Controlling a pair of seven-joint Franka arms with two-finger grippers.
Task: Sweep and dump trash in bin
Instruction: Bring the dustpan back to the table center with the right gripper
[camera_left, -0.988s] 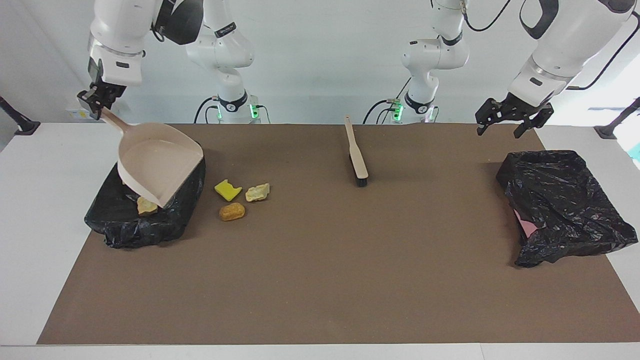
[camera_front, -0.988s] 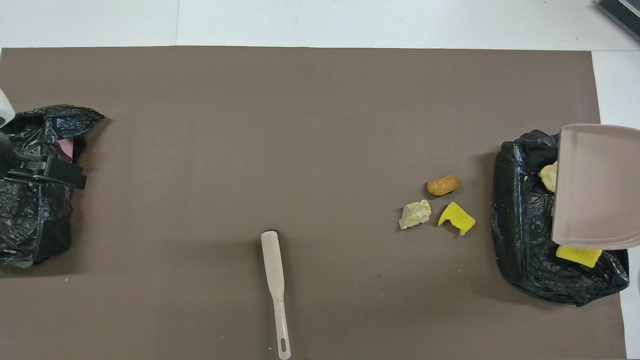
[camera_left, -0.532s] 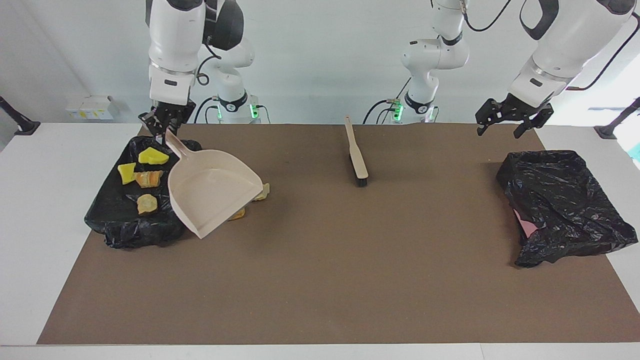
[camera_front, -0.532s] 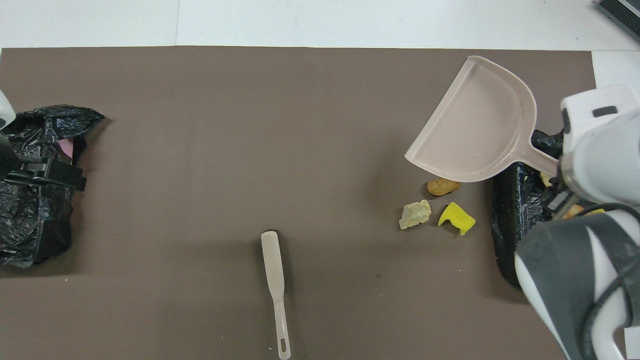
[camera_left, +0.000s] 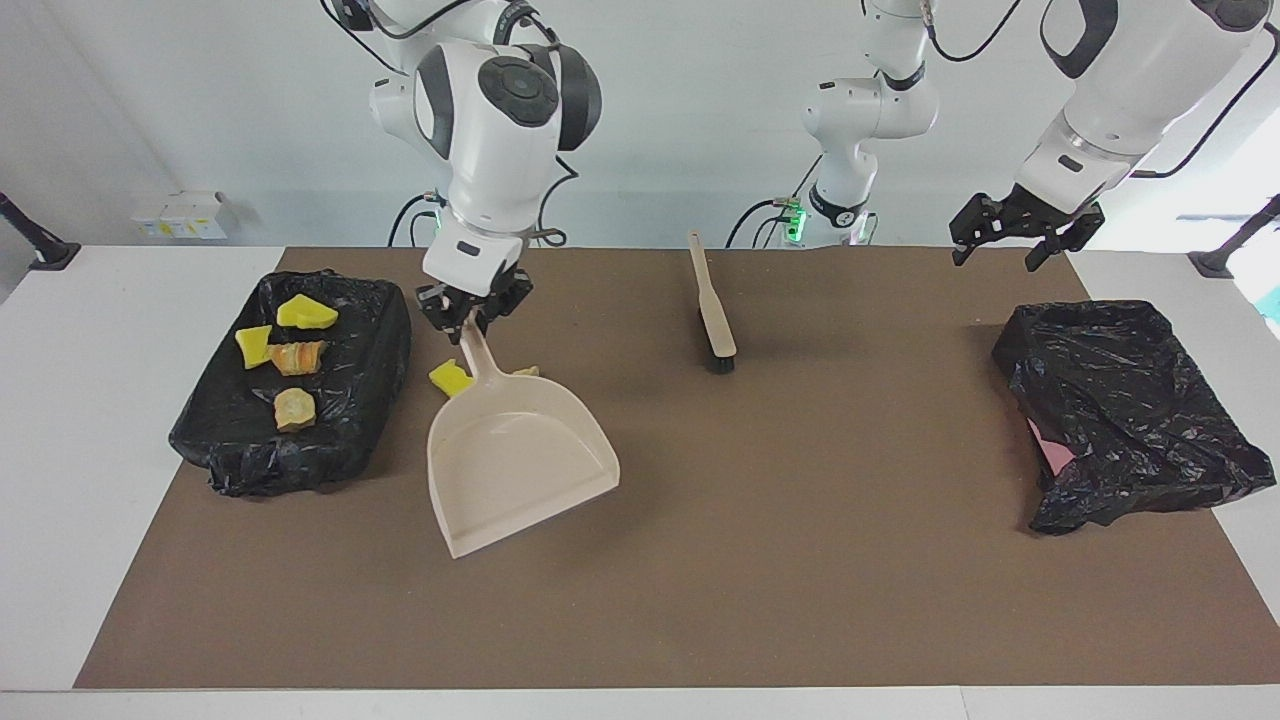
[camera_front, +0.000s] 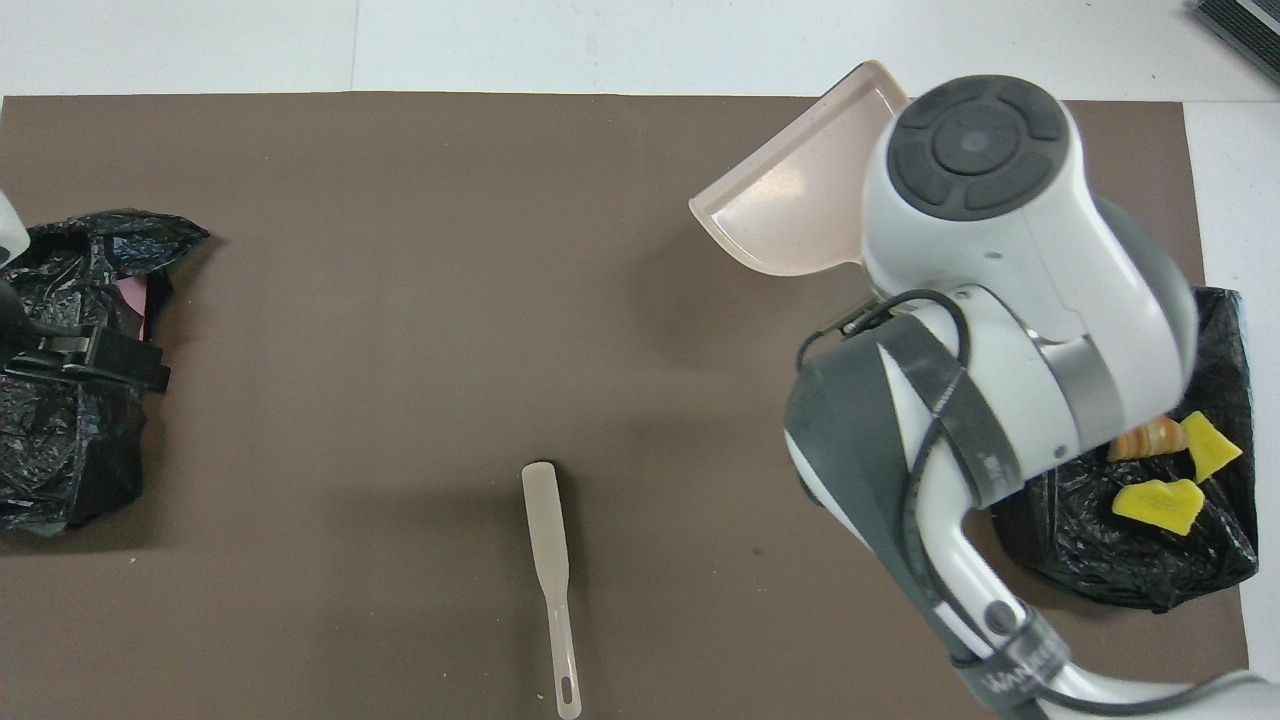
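Note:
The robot's right gripper needs to release the beige dustpan, which it still holds well above the mat, on the brown mat (camera_front: 547, 322) just past the bristles of the beige brush.
My right gripper (camera_left: 472, 318) is shut on the handle of the beige dustpan (camera_left: 515, 455), which hangs tilted with its open lip well above the mat; the pan also shows in the overhead view (camera_front: 790, 200). Several trash lumps lie on the black-bagged bin (camera_left: 340, 440) at the right arm's end: yellow chunks (camera_left: 305, 313) (camera_front: 1160, 500) and tan or orange pieces (camera_left: 293, 407). A yellow chunk (camera_left: 450, 378) and a tan piece (camera_left: 525, 371) lie on the mat beside the pan's handle. My left gripper (camera_left: 1012, 240) is open and empty.
The beige brush (camera_left: 713, 310) (camera_front: 552, 560) lies on the brown mat near the robots, bristles pointing away from them. A second black bag (camera_left: 1130, 410) (camera_front: 60, 440) sits at the left arm's end, under the waiting left gripper (camera_front: 90, 345).
My right arm has swung the dustpan from over the bin out over the mat, turning it handle-up. It now hides part of the loose pieces in the facing view. The left arm has barely moved.

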